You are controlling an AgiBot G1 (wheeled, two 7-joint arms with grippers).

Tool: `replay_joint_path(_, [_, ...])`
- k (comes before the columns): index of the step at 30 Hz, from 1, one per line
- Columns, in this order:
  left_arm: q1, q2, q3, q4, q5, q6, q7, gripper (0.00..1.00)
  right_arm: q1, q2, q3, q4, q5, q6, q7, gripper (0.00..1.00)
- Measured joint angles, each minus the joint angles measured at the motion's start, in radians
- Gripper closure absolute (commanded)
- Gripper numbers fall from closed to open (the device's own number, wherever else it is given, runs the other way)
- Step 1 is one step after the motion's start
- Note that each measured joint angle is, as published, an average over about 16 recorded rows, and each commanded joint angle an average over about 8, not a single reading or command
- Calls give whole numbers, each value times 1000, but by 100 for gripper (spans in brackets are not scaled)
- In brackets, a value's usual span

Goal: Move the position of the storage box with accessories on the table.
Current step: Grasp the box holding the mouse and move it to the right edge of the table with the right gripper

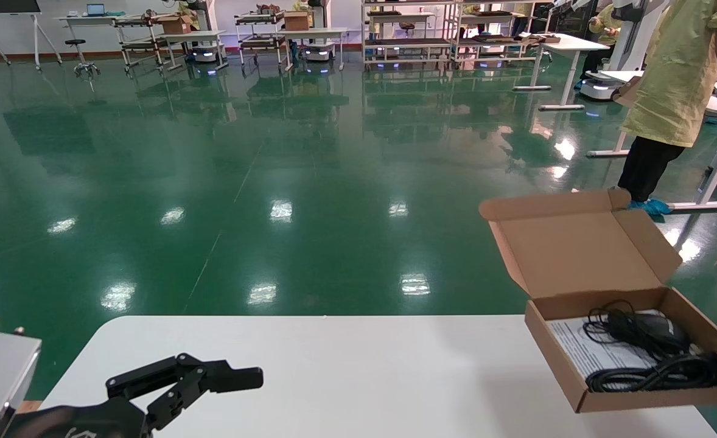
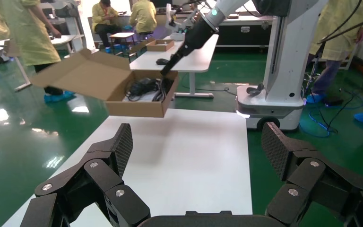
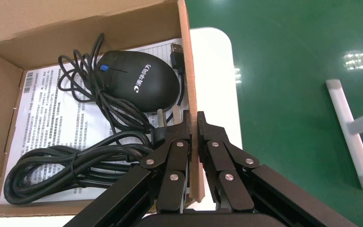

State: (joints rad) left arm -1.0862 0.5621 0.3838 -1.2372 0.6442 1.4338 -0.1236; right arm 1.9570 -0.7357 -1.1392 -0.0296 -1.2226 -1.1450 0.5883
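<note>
The shaded end of the white table (image 1: 632, 406) is directly beneath my right gripper. My right gripper needs to release the storage box there.
The brown cardboard storage box (image 1: 638, 398) hangs over the right end of the white table (image 1: 364, 365), lid open and leaning back. It holds a black mouse (image 3: 139, 80), a thick black cable bundle (image 3: 66, 163) and a white printed sheet (image 3: 47, 109). My right gripper (image 3: 193, 118) is shut on the box's side wall (image 3: 187, 71). In the left wrist view the box (image 2: 137, 108) is held just above the table's far end (image 2: 189, 151), its shadow below it. My left gripper (image 2: 197, 142) is open and empty over the table's front left part (image 1: 200, 380).
A person in a yellow gown (image 1: 681, 73) stands at the back right by white desks (image 1: 568, 45). A white robot base (image 2: 274, 104) stands beside the table's far end. Green floor surrounds the table; shelves and carts line the far wall.
</note>
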Motion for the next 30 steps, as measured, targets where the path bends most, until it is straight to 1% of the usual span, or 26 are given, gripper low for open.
replay_joint_path(15, [0,0,0,0,0,0,0,0,-140,23,36,-5,52,156,-37,100])
replay_joint_path(30, [0,0,0,0,0,0,0,0,-243,-6,73,16,102,211,-56,100])
